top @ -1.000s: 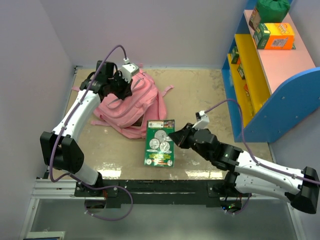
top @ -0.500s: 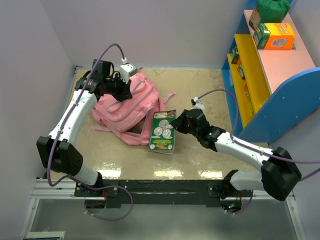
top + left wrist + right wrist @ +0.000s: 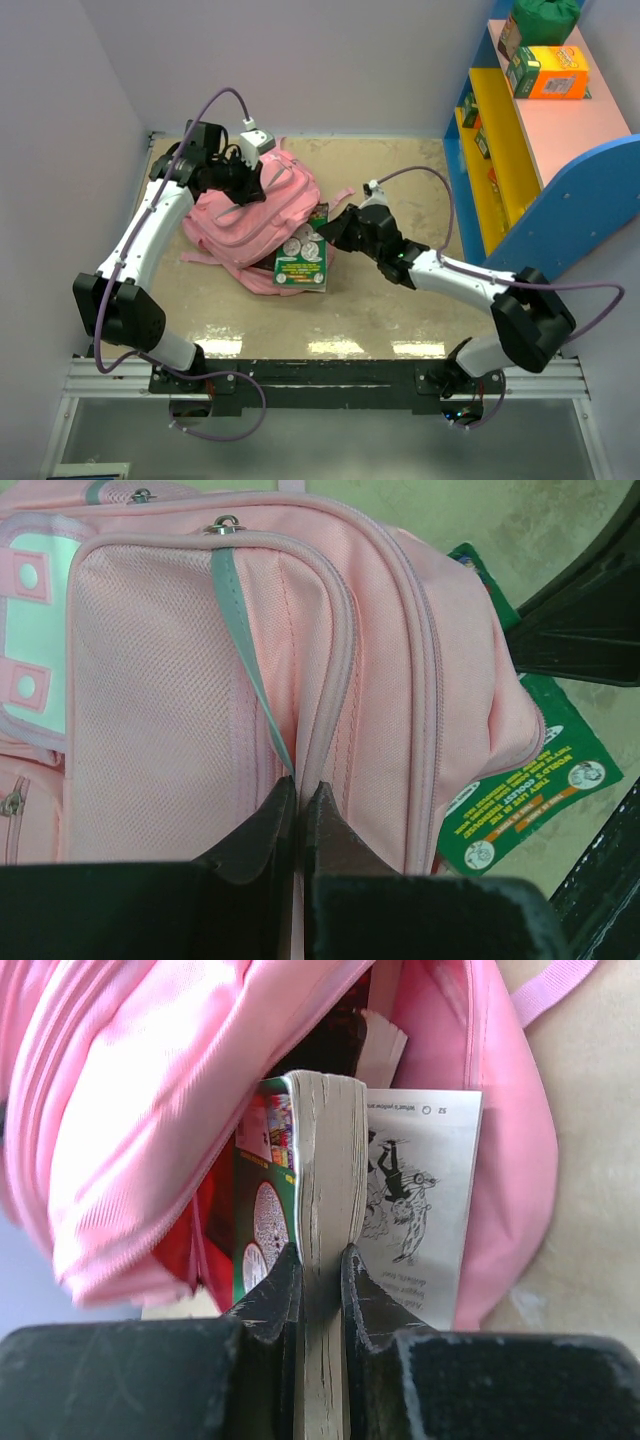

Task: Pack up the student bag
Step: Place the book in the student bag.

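Observation:
Next, I release the fold of pink fabric on the front of the bag, by the edge of the front pocket, with my left gripper.
The pink student bag (image 3: 245,225) lies at the back left of the table, its opening facing right. My left gripper (image 3: 250,180) is shut on a fold of the bag's pink fabric (image 3: 300,770) and holds the top up. My right gripper (image 3: 325,235) is shut on a thick green book (image 3: 303,255), clamped on its page block (image 3: 325,1210). The book's far end sits in the bag's open mouth (image 3: 340,1050), and a loose printed page (image 3: 420,1190) hangs beside it.
A blue, yellow and pink shelf unit (image 3: 540,150) stands at the right, with an orange box (image 3: 555,72) and green items on top. Purple walls close the left and back. A pink strap (image 3: 340,190) lies on the table to the right of the bag.
My right gripper has carried the green book left and back from the table's middle into the bag's opening. My left gripper has lifted the bag's top slightly and stays shut on it.

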Tool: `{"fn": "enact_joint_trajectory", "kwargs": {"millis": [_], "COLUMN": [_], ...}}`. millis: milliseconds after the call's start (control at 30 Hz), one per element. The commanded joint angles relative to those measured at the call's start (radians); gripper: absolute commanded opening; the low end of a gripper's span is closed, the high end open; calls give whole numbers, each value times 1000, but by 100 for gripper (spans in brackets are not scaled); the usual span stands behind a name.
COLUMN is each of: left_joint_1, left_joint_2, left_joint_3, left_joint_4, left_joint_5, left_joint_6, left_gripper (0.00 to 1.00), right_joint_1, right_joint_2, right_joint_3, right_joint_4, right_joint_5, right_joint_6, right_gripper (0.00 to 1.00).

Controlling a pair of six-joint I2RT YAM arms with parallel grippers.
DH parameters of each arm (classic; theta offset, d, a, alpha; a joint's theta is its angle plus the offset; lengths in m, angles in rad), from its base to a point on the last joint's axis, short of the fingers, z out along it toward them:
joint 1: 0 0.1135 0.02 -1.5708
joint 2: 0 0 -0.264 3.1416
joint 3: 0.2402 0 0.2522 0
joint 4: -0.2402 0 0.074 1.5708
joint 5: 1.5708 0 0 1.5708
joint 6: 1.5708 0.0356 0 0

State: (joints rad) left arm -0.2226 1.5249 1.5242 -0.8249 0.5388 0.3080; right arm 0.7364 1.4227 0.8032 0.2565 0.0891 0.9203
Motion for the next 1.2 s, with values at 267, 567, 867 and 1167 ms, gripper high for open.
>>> {"fn": "enact_joint_trajectory", "kwargs": {"millis": [267, 567, 867, 1167], "left_joint_1": [-52, -57, -58, -142], "left_joint_2": [-71, -65, -49, -34], "left_joint_3": [71, 22, -29, -94], "left_joint_4": [52, 78, 101, 102], "left_joint_5": [144, 188, 283, 276], "left_joint_6": [-60, -20, 25, 117], "left_gripper": [0, 0, 17, 45], "right_joint_1": [112, 170, 187, 458], "right_joint_2": [323, 325, -126, -335], "right_joint_3": [396, 254, -174, -248], "right_joint_4": [90, 217, 219, 28], "right_joint_5": [438, 253, 208, 400], "right_joint_6": [229, 210, -6, -38], "right_gripper": [0, 50, 54, 72]}}
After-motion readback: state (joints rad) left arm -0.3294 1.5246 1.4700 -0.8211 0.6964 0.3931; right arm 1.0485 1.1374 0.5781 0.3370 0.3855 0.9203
